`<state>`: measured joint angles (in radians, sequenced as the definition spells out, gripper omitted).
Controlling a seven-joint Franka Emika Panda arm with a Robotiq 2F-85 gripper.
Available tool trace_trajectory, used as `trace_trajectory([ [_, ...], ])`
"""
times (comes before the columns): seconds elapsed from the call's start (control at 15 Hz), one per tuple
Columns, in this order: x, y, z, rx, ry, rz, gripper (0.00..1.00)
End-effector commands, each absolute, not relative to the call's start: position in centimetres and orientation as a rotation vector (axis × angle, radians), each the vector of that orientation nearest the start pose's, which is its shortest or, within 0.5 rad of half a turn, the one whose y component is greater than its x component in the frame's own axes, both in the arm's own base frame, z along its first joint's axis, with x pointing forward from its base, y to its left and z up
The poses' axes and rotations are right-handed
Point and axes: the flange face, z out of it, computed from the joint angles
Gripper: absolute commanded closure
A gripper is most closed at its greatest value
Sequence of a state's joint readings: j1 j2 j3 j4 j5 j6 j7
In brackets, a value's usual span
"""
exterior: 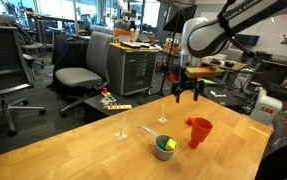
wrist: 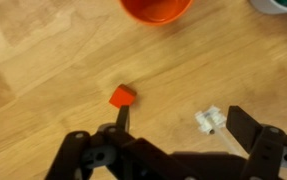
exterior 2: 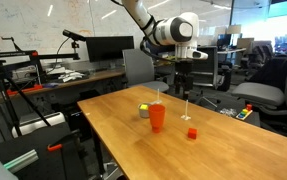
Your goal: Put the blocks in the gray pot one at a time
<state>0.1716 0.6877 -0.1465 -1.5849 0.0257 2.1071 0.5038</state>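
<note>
I will next lower my gripper to the small red block near the red-orange cup and close it on the block's sides point(exterior: 190, 121) point(wrist: 123, 96).
A small red block point(wrist: 122, 96) lies on the wooden table, beside my left fingertip in the wrist view; it also shows in an exterior view point(exterior 2: 192, 132). The gray pot point(exterior: 164, 147) holds a yellow and a green block point(exterior: 165, 146). The pot is partly hidden behind the red cup in an exterior view point(exterior 2: 144, 110), and its rim shows at the wrist view's top right point(wrist: 283, 4). My gripper point(wrist: 183, 125) is open and empty, and it hangs well above the table in both exterior views point(exterior: 186, 90) point(exterior 2: 183, 75).
A red-orange cup point(exterior: 199, 131) point(exterior 2: 157, 117) point(wrist: 155, 8) stands next to the pot. Two thin clear stemmed pieces point(exterior: 123, 126) point(exterior: 163, 110) stand on the table; one base point(wrist: 210, 120) lies between my fingers. Office chairs and desks surround the table point(exterior: 103, 155).
</note>
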Motion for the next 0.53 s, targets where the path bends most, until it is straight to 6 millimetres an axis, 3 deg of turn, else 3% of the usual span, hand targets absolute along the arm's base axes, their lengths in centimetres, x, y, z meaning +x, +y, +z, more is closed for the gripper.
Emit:
trace_trajectory([
  [0.0,68.3,-1.4,24.4,-3.099,0.981,0.187,0.0],
  [0.2,68.5,-4.1,23.2,-2.924,1.192,0.199,0.0],
  [0.47,68.7,-6.6,19.9,-2.708,1.405,0.204,0.0],
])
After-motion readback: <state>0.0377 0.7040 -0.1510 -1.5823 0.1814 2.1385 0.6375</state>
